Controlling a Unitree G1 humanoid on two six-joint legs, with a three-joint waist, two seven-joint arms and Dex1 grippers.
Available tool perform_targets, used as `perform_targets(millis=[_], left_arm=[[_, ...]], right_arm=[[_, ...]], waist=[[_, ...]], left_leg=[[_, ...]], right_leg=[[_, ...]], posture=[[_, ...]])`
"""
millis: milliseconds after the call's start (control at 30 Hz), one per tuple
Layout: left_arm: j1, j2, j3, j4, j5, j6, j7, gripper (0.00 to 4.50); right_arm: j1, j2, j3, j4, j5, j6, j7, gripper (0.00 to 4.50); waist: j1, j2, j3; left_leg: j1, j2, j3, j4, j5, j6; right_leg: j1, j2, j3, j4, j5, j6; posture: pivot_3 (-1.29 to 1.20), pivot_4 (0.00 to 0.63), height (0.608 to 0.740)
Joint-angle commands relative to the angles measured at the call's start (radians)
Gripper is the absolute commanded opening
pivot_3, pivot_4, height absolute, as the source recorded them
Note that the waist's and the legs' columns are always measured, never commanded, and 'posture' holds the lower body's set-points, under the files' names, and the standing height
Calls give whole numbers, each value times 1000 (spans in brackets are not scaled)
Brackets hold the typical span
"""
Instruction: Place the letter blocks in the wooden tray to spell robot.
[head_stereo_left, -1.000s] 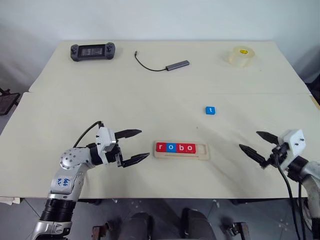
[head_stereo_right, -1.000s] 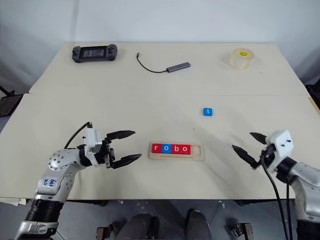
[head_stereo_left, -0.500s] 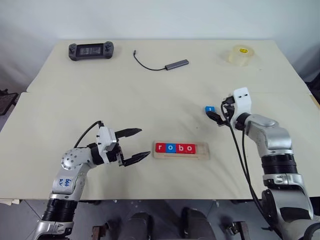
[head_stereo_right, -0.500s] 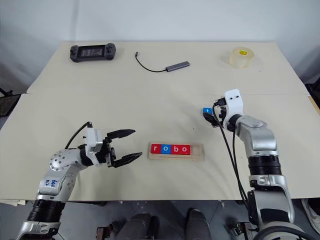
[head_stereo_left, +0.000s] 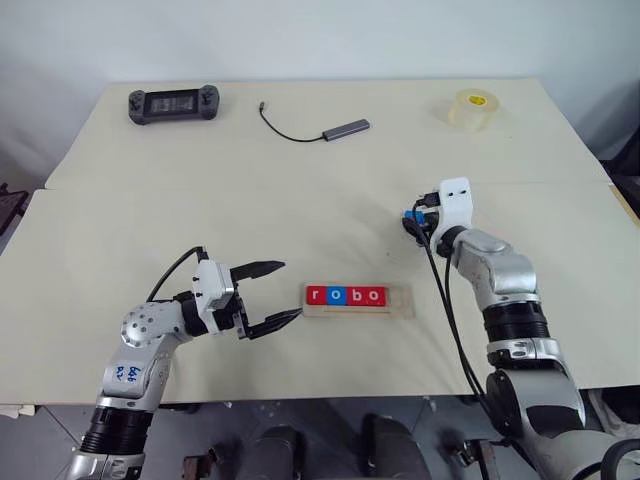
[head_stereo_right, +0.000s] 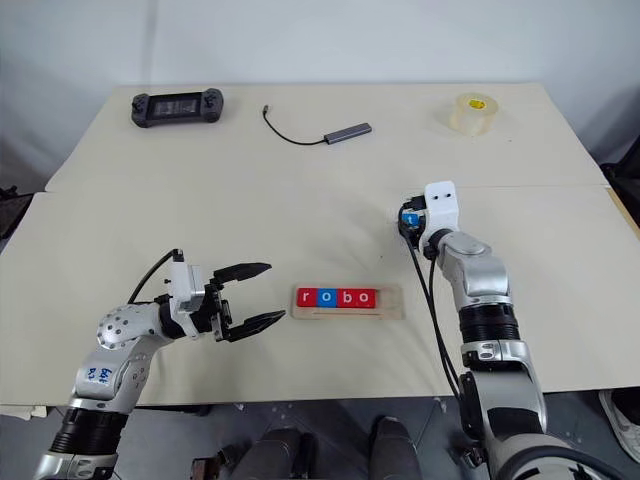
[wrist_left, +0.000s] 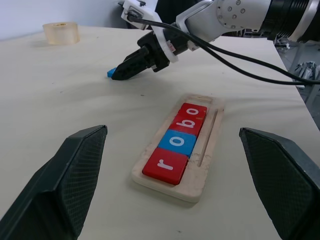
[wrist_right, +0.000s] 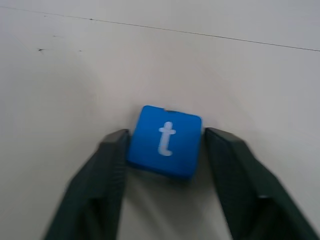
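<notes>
The robot's right gripper has a finger on the blue t block's side that must meet the red o, so it should set the block down and take its top and bottom (wrist_right: 172, 112).
The wooden tray (head_stereo_left: 401, 299) lies at the table's near middle. Four letter blocks sit in it reading r, o, b, o: red r (head_stereo_left: 317, 295), blue o (head_stereo_left: 336, 295), red b (head_stereo_left: 355, 295), red o (head_stereo_left: 374, 295). The slot at its right end is bare. The blue t block (wrist_right: 165, 140) lies flat on the table, farther back and to the right of the tray. My right gripper (head_stereo_left: 411, 222) is shut on it, one finger against each side. My left gripper (head_stereo_left: 290, 288) hangs open just left of the tray, holding nothing.
A black game controller (head_stereo_left: 171, 103) lies at the far left. A grey adapter with a black cable (head_stereo_left: 345, 129) is at the far middle, and a roll of clear tape (head_stereo_left: 472, 108) stands at the far right. A seam (head_stereo_left: 250, 188) crosses the table.
My right arm swung in from the near right edge to the t block, and its fingers closed from wide open onto the block's sides. The left gripper stayed put.
</notes>
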Motion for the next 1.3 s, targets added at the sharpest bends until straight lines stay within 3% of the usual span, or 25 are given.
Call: perform_targets(millis=[33, 233, 400, 567, 767, 900, 967, 1033, 1133, 1233, 1300], left_arm=[[1, -2, -1, -28, -8, -13, -3, 4500], [-27, 4, -11, -18, -19, -36, -51, 4500], [-28, 17, 4, 20, -26, -43, -89, 4500], [-19, 35, 8, 50, -31, -42, -133, 4500], [-57, 50, 14, 113, -22, -46, -155, 4500], [-64, 50, 13, 118, -22, -46, -159, 4500], [-58, 51, 13, 109, -23, -44, -161, 4500], [-51, 52, 13, 100, -25, -43, -163, 4500], [-45, 54, 9, 88, -23, -48, -167, 4500], [-43, 57, 8, 83, -17, -63, -173, 4500], [-46, 57, 2, 77, -13, -66, -175, 4500]], right_arm=[[29, -10, 5, -63, -6, 11, 8, 1467], [167, -105, 1, -402, 32, 138, 88, 1467], [380, -176, -122, -734, 87, 351, 66, 1467], [602, -115, -240, -985, 158, 514, 36, 1467], [681, -69, -250, -1061, 197, 566, 22, 1467], [672, -77, -254, -1067, 232, 583, 42, 2911], [668, -149, -262, -1060, 277, 592, 118, 3611], [690, -301, -250, -1012, 282, 509, 255, 4295], [727, -506, -231, -868, 239, 231, 497, 4295], [750, -619, -199, -742, 196, -49, 690, 4295], [689, -684, -134, -568, 148, -274, 850, 4295]], waist=[[0, 0, 0], [9, 0, 0], [24, 0, 0], [25, 0, 0], [19, 0, 0], [20, 0, 0], [20, 0, 0], [23, 0, 0], [28, 0, 0], [28, 0, 0], [25, -1, 1]], left_leg=[[0, 0, 0, 0, 0, 0], [-1, 0, 0, -1, 0, 0], [-1, 0, -1, -1, 0, 0], [-1, 0, 1, -2, 0, 0], [1, 0, 2, -2, 0, 0], [0, 0, 2, -2, 0, 0], [0, 0, 2, -2, 0, 0], [0, -1, 1, -2, 0, 1], [0, -2, 1, -2, 0, 2], [0, -1, 2, -3, 0, 2], [1, 0, 2, -3, 0, 2]], right_leg=[[0, 0, 0, 0, 0, 0], [-1, 0, 0, 0, 0, 0], [-1, 0, 0, -1, 0, 0], [-1, 0, 1, -2, 0, 0], [-1, 0, 3, -1, 0, 0], [-1, 0, 2, -1, 0, 0], [-1, 0, 2, -1, 0, 0], [-1, -1, 2, -1, 0, 0], [1, -1, 2, -4, 0, 0], [2, 0, 1, -6, 0, 1], [2, 0, 1, -6, 0, 1]], posture=[[0, 150, 740], [0, 150, 740], [0, 150, 740], [0, 150, 740], [0, 150, 740], [0, 150, 740], [0, 150, 740], [0, 150, 740], [0, 150, 740], [0, 150, 740], [0, 150, 740]])
